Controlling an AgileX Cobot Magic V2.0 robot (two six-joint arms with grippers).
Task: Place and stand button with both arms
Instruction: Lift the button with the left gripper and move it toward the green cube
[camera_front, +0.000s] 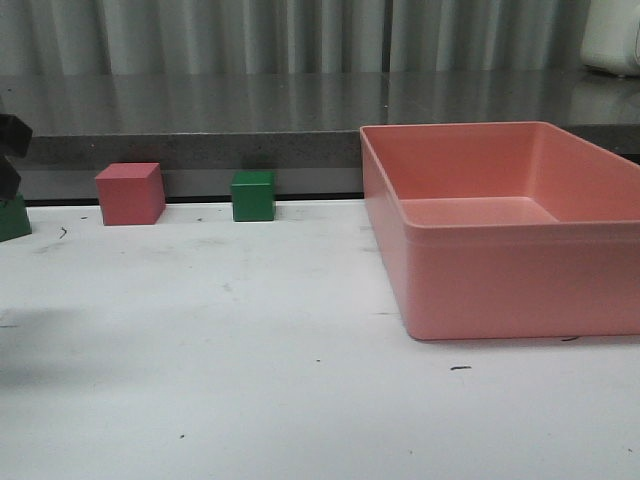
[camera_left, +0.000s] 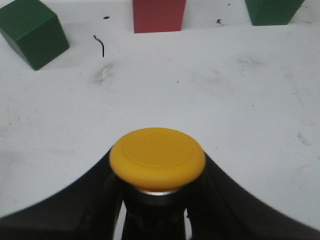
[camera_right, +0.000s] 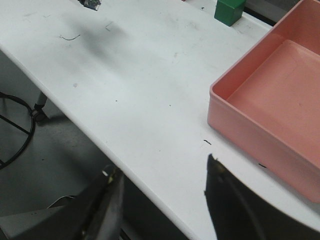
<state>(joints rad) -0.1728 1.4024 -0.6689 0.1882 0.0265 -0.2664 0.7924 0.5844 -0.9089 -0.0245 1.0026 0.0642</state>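
Next, my left gripper stands the button on the bare white table (camera_front: 69, 322), at a spot well in front of the pink cube.
The button (camera_left: 157, 156) shows in the left wrist view, its yellow-orange cap facing the camera, with a silver collar and dark body below. My left gripper (camera_left: 157, 177) is shut on the button's body and holds it above the white table. In the front view only a black part of the left arm (camera_front: 10, 150) shows at the far left edge, and the button is out of view there. My right gripper (camera_right: 160, 175) is open and empty, over the table's front edge, left of the pink bin (camera_right: 235, 127).
A large pink bin (camera_front: 500, 290) takes up the right of the table. At the back stand a pink cube (camera_front: 130, 193) and a green cube (camera_front: 253, 196), with another green cube (camera_front: 12, 218) at the far left. A dark ledge runs behind them.
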